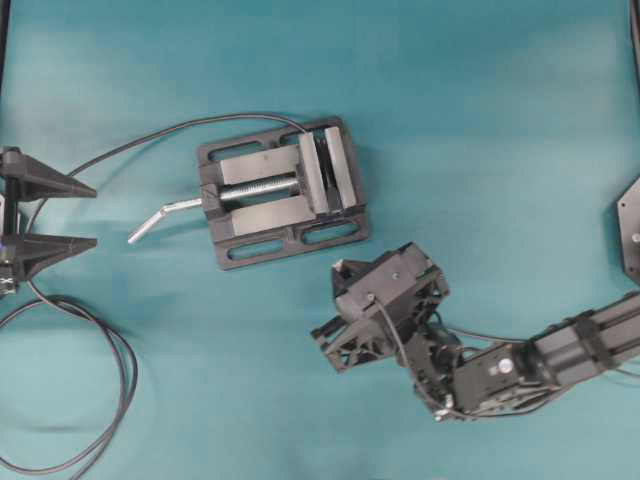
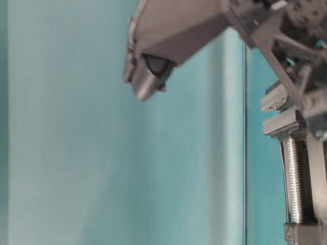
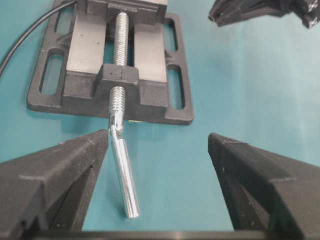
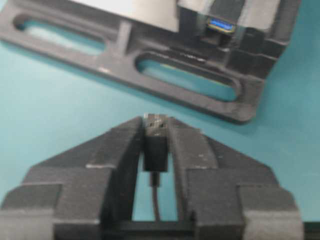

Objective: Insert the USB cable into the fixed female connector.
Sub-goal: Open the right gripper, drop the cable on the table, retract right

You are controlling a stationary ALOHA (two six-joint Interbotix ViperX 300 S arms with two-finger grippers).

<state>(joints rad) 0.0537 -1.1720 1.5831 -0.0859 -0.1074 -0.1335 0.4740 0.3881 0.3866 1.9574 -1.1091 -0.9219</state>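
Observation:
Next, my right gripper releases the USB cable on the bare teal table (image 1: 412, 295) beyond the corner of the vise that is nearest the gripper.
My right gripper (image 4: 156, 121) is shut on the USB cable's dark plug (image 4: 156, 147), whose silvery tip pokes out between the fingertips; the thin cable runs back between the fingers. The fixed female connector (image 4: 220, 24), a small black socket with a blue insert, sits clamped in the black vise (image 4: 190, 97), ahead and to the right of the plug, with a gap between them. From overhead, the right gripper (image 1: 338, 300) hovers just below the vise's (image 1: 280, 190) lower right corner. The left gripper (image 3: 157, 137) stands wide open with nothing in it, facing the vise's crank end from the left (image 1: 90, 215).
The silver crank handle (image 3: 125, 175) juts from the vise toward the left gripper, lying close to its left finger. A long black cable (image 1: 110, 340) loops over the left of the teal table and runs up to the vise's far side. A black mount (image 1: 630, 230) sits at the right edge.

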